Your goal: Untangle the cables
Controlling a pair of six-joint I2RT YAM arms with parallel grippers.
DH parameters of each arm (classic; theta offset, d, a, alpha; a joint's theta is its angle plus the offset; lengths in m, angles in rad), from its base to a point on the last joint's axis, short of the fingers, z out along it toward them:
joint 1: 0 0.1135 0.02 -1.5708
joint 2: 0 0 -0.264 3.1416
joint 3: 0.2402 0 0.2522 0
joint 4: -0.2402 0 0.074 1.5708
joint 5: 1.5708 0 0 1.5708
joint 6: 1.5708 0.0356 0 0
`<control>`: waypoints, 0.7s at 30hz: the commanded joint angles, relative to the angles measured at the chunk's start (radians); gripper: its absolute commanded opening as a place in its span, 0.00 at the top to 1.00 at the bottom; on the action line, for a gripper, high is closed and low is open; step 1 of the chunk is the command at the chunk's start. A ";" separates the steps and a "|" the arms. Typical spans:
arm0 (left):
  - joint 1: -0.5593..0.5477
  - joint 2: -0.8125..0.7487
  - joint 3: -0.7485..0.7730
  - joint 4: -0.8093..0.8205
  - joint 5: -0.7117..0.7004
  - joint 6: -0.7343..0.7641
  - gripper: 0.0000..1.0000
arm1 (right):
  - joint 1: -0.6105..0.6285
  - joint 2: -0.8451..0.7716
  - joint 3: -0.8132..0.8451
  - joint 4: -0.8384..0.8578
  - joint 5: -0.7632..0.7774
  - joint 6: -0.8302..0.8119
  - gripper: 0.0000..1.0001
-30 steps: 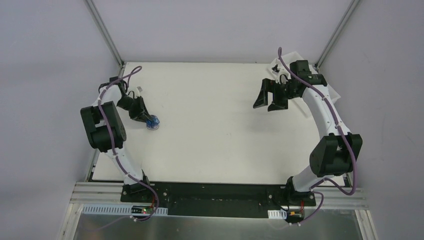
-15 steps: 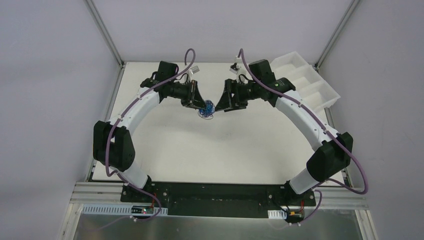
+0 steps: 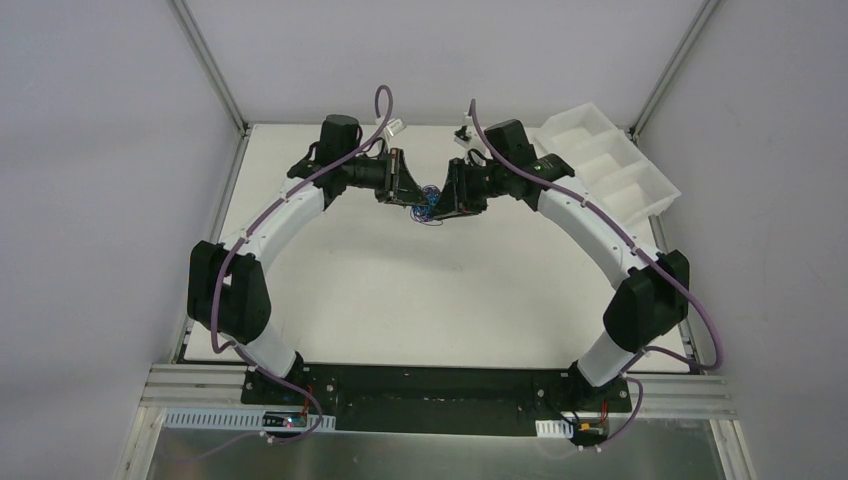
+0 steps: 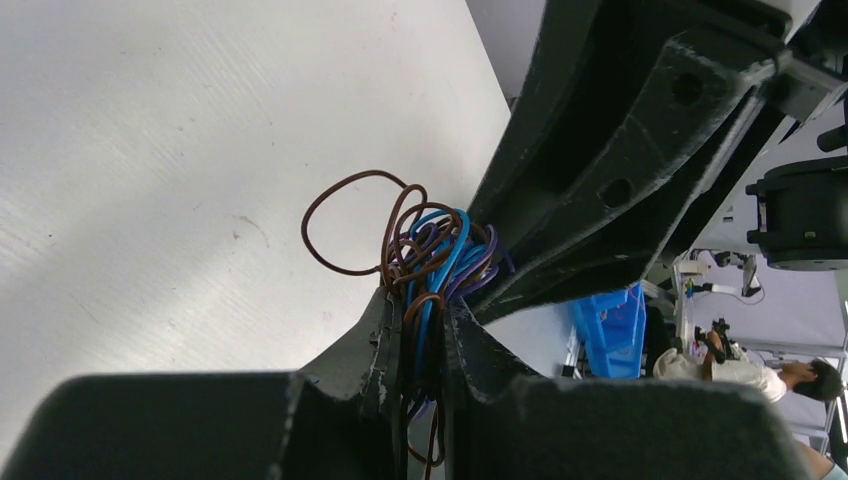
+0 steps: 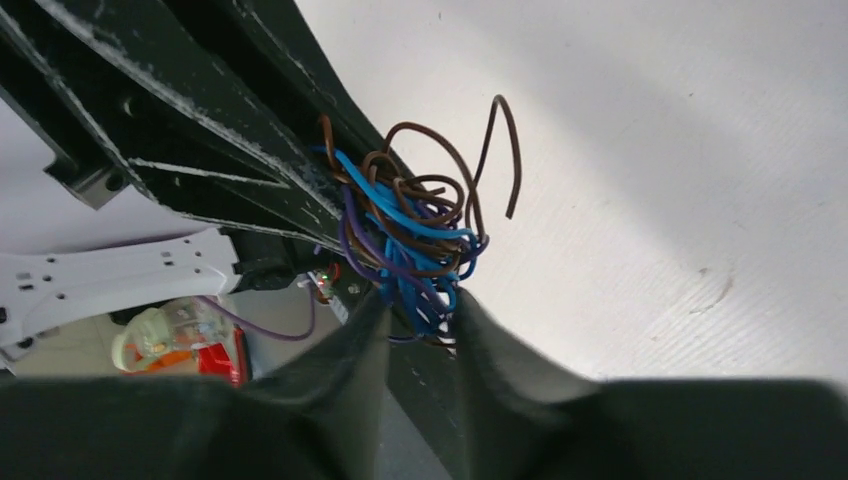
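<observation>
My left gripper is pinching blue and brown wires together, so it should open, grab just the brown loops [image 4: 398, 255] and pull them away from my right gripper.
The cables [image 3: 428, 197] are a small tangle of thin curly wires, bright blue, brown and purple, held above the table near its far middle. My left gripper [image 3: 413, 192] comes in from the left and is shut on them. In the left wrist view the wires [image 4: 430, 240] run down between its fingers [image 4: 420, 305]. My right gripper [image 3: 446, 198] faces it from the right, shut on the other side of the same tangle. In the right wrist view the cables [image 5: 410, 225] bunch at its fingertips [image 5: 418, 305], and one brown end sticks up free.
A white tray with compartments [image 3: 610, 160] stands at the back right corner. The white table [image 3: 420, 300] stretches toward the arm bases. Grey walls and metal posts close in the back and sides.
My left arm carried the tangle from the table's left side to the far middle. The right arm swung in from the tray, and its jaws closed on the tangle.
</observation>
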 commanded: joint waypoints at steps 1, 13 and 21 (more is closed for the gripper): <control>-0.008 -0.066 -0.022 0.085 0.081 -0.046 1.00 | 0.006 -0.005 0.057 0.022 0.058 -0.003 0.93; 0.075 -0.163 -0.090 -0.033 -0.034 0.033 0.35 | -0.004 -0.134 -0.040 0.010 0.030 -0.079 1.00; 0.040 -0.139 -0.111 -0.030 -0.086 0.064 0.24 | 0.000 -0.131 -0.017 0.017 -0.061 -0.075 1.00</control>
